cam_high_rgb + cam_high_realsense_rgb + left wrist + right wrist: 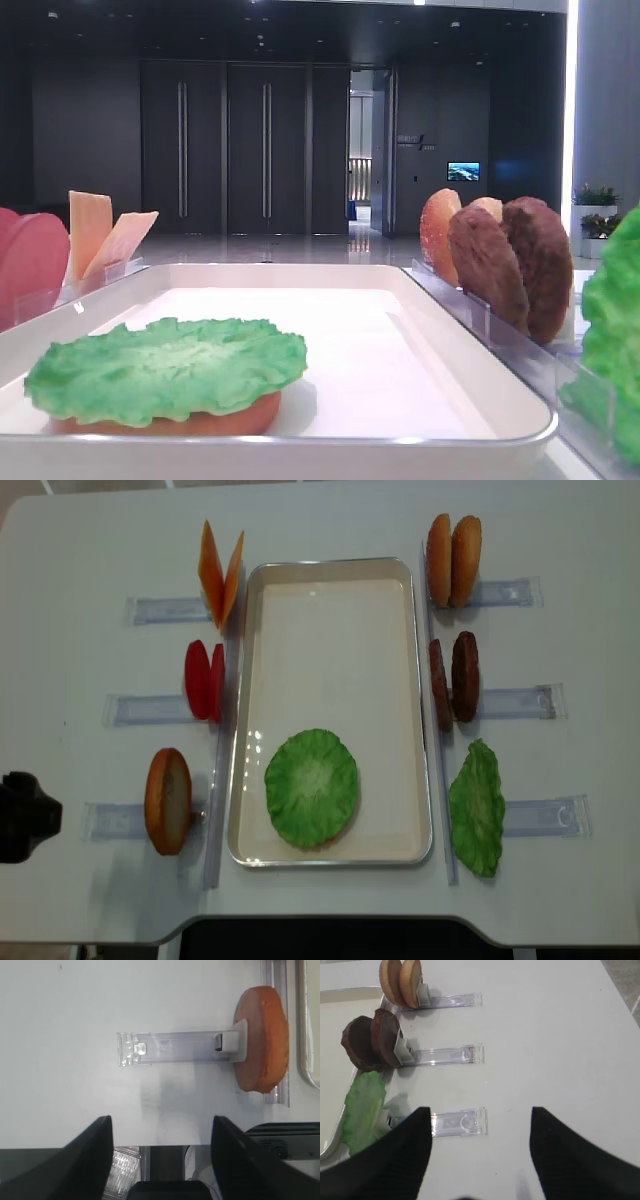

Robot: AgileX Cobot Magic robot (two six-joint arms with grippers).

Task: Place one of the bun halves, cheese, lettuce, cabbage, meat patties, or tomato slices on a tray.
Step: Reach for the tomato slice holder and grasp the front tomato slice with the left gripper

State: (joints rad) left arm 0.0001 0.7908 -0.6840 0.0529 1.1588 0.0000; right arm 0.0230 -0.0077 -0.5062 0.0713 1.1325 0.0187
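Observation:
The robot's left gripper needs to next go to the tomato slice standing nearest the white tray and close on the tomato slice's top (217, 670).
The white tray (250, 710) holds a green lettuce (311, 786) lying on a bun half (215, 421). Left of the tray stand cheese (220, 575), tomato slices (205, 680) and one bun half (168, 800) in clear racks. On the right stand two bun halves (454, 560), meat patties (455, 680) and another lettuce (476, 807). My left gripper (161, 1120) is open and empty over bare table near the front edge, well short of the left bun half (262, 1045). My right gripper (480, 1110) is open and empty beside the right lettuce's rack (457, 1122).
Clear plastic racks (165, 609) stick out sideways from both long sides of the tray. The black body of the left arm (25, 815) sits at the table's left edge. The table's front edge (300, 920) lies close in front of the tray.

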